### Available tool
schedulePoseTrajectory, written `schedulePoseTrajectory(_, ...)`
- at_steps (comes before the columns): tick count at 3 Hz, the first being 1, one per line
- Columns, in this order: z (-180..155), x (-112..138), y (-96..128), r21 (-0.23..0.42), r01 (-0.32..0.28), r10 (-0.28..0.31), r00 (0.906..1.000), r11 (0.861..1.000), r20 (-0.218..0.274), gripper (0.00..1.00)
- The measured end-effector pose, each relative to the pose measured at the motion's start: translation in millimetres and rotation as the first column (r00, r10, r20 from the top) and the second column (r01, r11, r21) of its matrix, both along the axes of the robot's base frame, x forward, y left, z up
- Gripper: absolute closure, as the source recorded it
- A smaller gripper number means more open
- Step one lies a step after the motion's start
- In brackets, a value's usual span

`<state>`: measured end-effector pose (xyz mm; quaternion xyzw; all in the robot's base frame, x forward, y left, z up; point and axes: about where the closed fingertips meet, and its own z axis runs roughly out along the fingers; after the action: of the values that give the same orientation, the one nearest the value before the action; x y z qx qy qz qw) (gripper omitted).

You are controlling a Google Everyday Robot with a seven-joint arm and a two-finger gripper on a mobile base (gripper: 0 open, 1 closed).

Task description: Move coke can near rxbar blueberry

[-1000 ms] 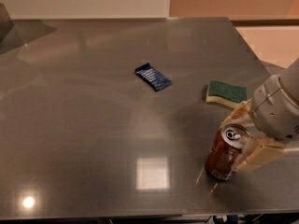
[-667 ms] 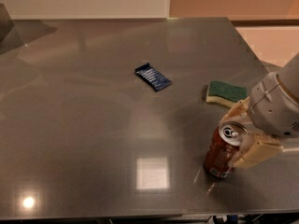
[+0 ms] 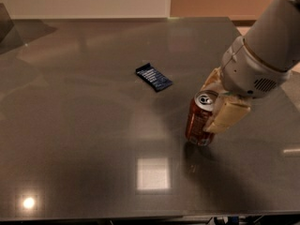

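Note:
My gripper needs to release the coke can on the table just off the rxbar blueberry's near end [image 3: 169, 95].
The coke can [image 3: 199, 121] is a dark red can with a silver top, upright at the centre right of the grey table [image 3: 75, 125]. My gripper [image 3: 218, 100] comes in from the right and is shut on the can's upper part, one pale finger [image 3: 227, 116] in front and one behind. Whether the can's base touches the table I cannot tell. The rxbar blueberry [image 3: 153, 77] is a flat dark blue wrapper lying on the table, up and to the left of the can, about a can's height away.
The white arm body [image 3: 262, 55] fills the upper right and hides the table behind it. The table's front edge [image 3: 140, 218] runs along the bottom. Bright light reflections lie on the surface at the front.
My gripper has carried the can away from the table's front right, up and toward the blue bar. The green sponge seen earlier is now hidden behind the arm.

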<state>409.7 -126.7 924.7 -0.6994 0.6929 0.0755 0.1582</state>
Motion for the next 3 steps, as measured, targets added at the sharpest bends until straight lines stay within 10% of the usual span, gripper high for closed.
schedulePoseTrajectory(3, 3, 124, 45, 0.021, 0.086, -0.087, 0.9956, 0.996, 0.035, 1.00)
